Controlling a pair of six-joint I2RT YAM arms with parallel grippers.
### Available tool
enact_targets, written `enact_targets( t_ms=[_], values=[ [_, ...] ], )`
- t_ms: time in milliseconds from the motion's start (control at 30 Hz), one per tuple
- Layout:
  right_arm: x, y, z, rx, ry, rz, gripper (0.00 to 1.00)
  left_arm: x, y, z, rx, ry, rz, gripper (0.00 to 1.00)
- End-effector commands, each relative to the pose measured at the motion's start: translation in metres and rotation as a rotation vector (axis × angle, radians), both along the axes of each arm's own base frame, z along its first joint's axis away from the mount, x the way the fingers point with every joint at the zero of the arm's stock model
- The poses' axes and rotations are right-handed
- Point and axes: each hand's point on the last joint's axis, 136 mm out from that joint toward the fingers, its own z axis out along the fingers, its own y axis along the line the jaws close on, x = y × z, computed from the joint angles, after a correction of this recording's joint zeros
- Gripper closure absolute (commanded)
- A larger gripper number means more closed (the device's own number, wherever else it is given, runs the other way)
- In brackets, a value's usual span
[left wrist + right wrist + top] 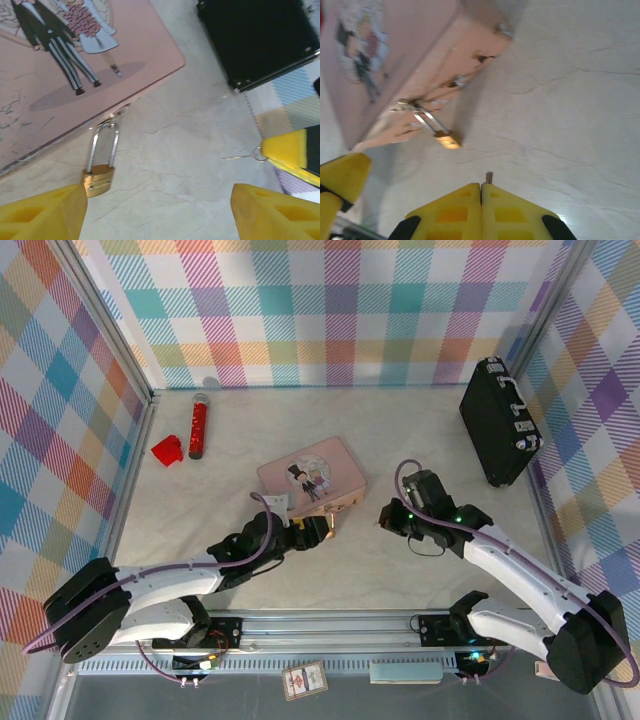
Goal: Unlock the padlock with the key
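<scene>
My right gripper's fingers barely hold the key by its ring end. Next, my left gripper takes the key's blade [233, 158] first, to free the ring end for a better grip.
The small brass padlock [98, 180] hangs by its thin silver shackle from the latch of the pink tin [312, 475], its body lying on the table. My left gripper [157, 215] is open, its yellow fingers [42, 215] on either side of a bare patch of table, the left one just beside the padlock's body. My right gripper [481, 186] is shut on the key [489, 177]; the whole blade sticks out past the fingertips, pointing toward the padlock [447, 140]. In the left wrist view the key [240, 157] juts from the right gripper's yellow finger [290, 150], well right of the padlock.
A black case [500, 422] stands at the back right by the wall. A red cylinder [198, 430] and a small red piece [167, 450] lie at the back left. The two grippers [318, 530] [384, 519] face each other in front of the tin.
</scene>
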Motion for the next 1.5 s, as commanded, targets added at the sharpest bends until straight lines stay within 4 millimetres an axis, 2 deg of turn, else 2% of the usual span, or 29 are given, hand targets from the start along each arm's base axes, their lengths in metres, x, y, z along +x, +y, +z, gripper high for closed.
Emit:
enact_targets(
  t_ms=[0,200,333,433,533,700,833,1167,1367,1467],
  values=[
    [0.010,0.025,0.041,0.162,-0.060,0.009,1.00,-0.007,-0.005,0.020,-0.098,-0.016,-0.032,0.29],
    [0.020,0.043,0.074,0.270,-0.124,0.026,1.00,-0.010,-0.009,0.045,-0.255,0.025,-0.023,0.40],
    [0.024,0.060,0.096,0.348,-0.201,0.068,1.00,-0.007,-0.011,0.054,-0.510,0.227,0.080,0.42],
    [0.026,0.072,0.104,0.378,-0.253,0.090,1.00,-0.003,-0.012,0.046,-0.585,0.352,0.152,0.42],
    [0.026,0.081,0.107,0.399,-0.280,0.100,1.00,-0.001,-0.017,0.047,-0.626,0.392,0.184,0.42],
    [0.022,0.093,0.107,0.431,-0.310,0.129,1.00,0.007,-0.028,0.063,-0.722,0.404,0.185,0.42],
    [0.018,0.098,0.103,0.445,-0.324,0.147,1.00,0.011,-0.032,0.067,-0.768,0.417,0.189,0.42],
    [0.011,0.093,0.081,0.430,-0.323,0.135,1.00,0.014,-0.027,0.074,-0.821,0.403,0.208,0.39],
    [0.002,0.102,0.079,0.450,-0.349,0.180,1.00,0.014,-0.027,0.080,-0.836,0.395,0.204,0.38],
    [0.002,0.106,0.081,0.450,-0.371,0.197,1.00,0.013,-0.026,0.078,-0.825,0.401,0.207,0.34]
  ],
)
